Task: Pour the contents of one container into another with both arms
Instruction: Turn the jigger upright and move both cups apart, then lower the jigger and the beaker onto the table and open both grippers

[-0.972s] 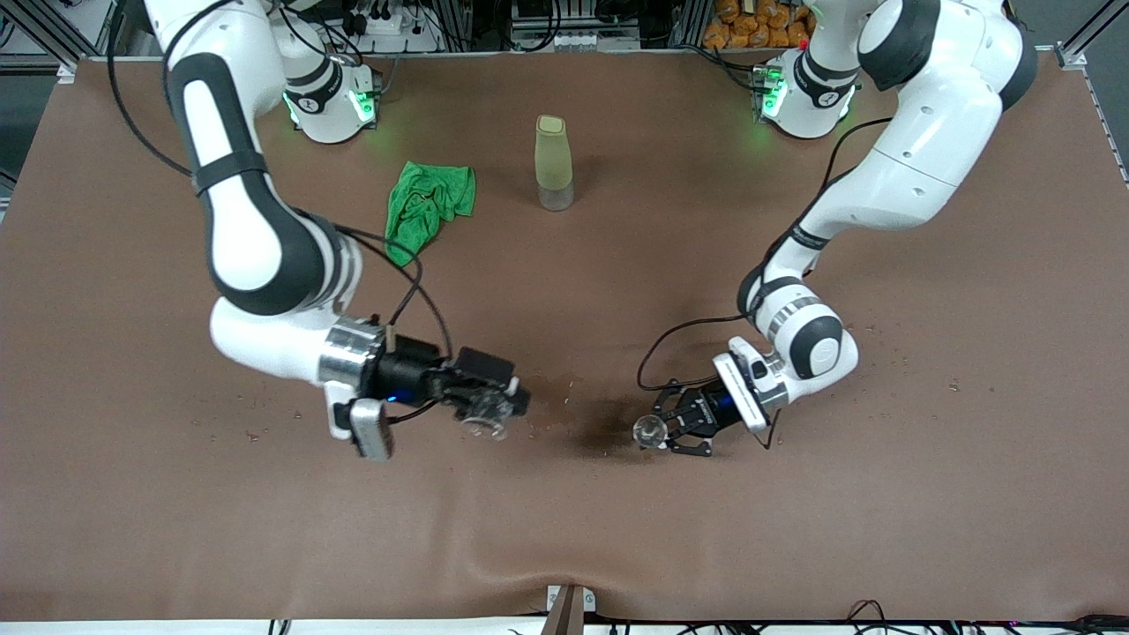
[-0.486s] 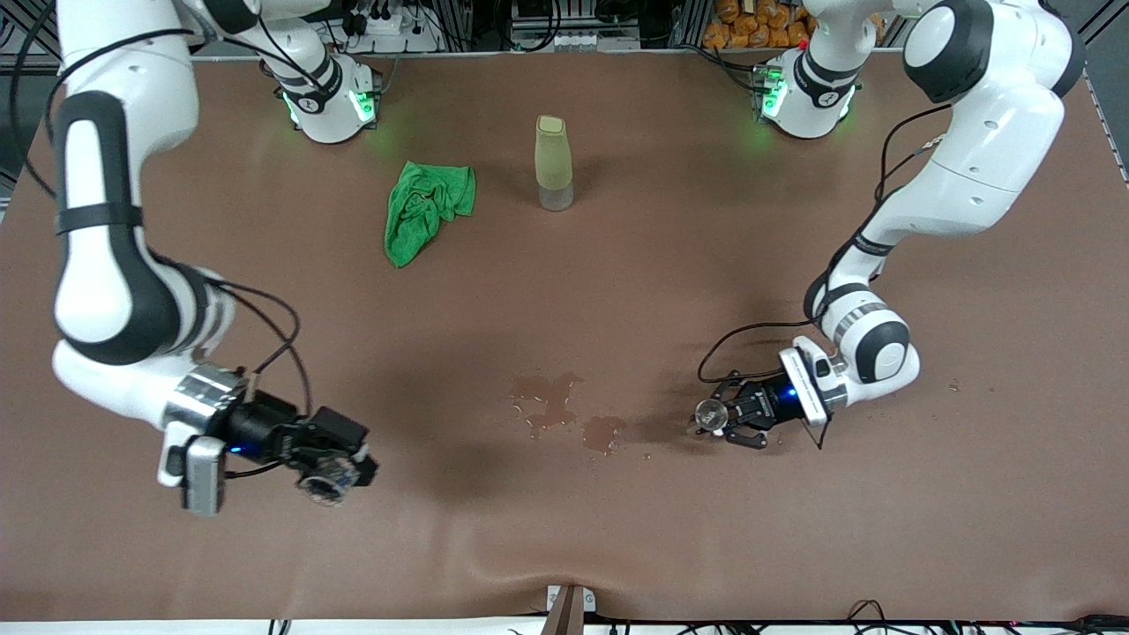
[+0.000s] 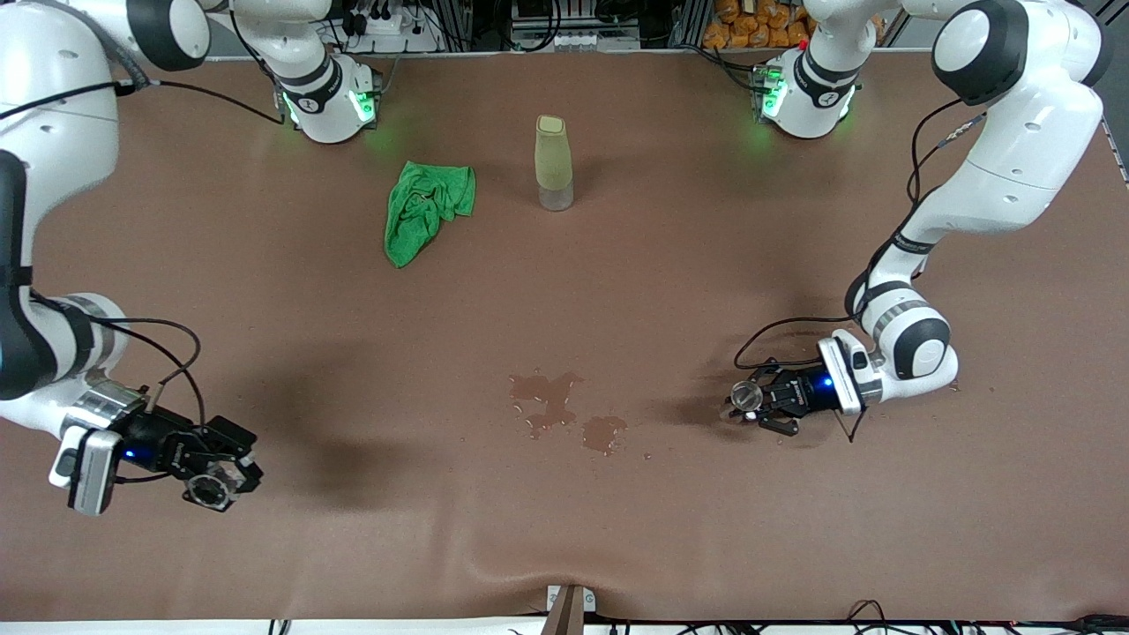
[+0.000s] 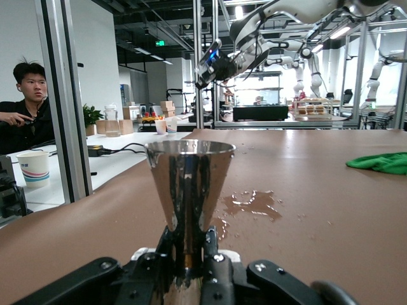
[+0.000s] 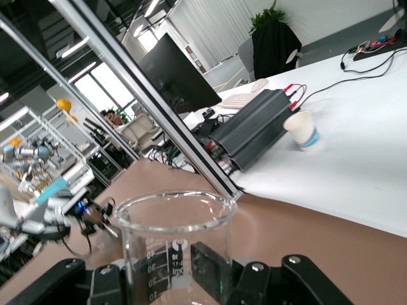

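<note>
My right gripper has the tiny clear glass cup to put down. It will set it on the bare brown table level with the smaller wet patch (image 3: pixel 229 425).
The tiny clear glass cup (image 3: pixel 210 490) leans well to one side with my right gripper (image 3: pixel 217 481) shut on it, low over the table at the right arm's end. In the right wrist view the cup (image 5: pixel 172 244) shows printed measure marks and looks empty, held between the black fingers (image 5: pixel 245 279). The silvery hourglass jigger (image 3: pixel 746 398) is upright with my left gripper (image 3: pixel 757 404) shut on its waist, low over the table toward the left arm's end. In the left wrist view the jigger (image 4: pixel 189 184) rises from my gripper (image 4: pixel 189 248). What it holds is hidden.
Two wet patches (image 3: pixel 549 399) darken the brown table (image 3: pixel 564 291) between the grippers, also seen as a spill (image 4: pixel 251 203) in the left wrist view. A crumpled green cloth (image 3: pixel 425 207) and a tall yellow-green bottle (image 3: pixel 553 163) stand nearer the robots' bases.
Both arms have drawn apart from the table's middle. The right gripper carried the cup toward its own end, the left carried the jigger toward its end. The spill now lies uncovered.
</note>
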Tool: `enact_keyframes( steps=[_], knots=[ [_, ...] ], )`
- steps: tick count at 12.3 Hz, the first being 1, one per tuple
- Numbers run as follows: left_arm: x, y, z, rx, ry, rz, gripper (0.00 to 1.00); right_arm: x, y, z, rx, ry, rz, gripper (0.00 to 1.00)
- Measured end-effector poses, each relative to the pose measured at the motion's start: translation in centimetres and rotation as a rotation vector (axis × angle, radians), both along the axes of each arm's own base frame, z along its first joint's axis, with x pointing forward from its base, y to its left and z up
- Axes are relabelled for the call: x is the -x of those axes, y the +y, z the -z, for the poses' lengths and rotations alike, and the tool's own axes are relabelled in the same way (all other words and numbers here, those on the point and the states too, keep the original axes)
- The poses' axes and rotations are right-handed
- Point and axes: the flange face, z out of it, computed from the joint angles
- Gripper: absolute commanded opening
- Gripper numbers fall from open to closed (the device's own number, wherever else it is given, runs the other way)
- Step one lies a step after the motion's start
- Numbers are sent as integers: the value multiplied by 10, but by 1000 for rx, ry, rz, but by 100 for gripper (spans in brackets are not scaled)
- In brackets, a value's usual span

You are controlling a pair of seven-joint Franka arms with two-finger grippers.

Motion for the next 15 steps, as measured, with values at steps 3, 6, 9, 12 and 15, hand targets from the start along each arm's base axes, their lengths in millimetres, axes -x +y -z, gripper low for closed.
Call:
enact_keyframes(
  steps=[3,6,9,12,15],
  knots=[
    [10,39,5,-15,-5,38,0,30,-48,38,54,-120,-68,0],
    [22,78,10,-20,-2,62,0,59,-82,76,157,-276,-137,0],
    [37,113,15,-18,7,79,0,87,-109,128,213,-422,-209,0],
    [52,148,20,-15,20,80,0,111,-125,181,220,-512,-231,0],
    [69,172,29,9,48,84,0,116,-133,215,233,-548,-235,0]
  ],
)
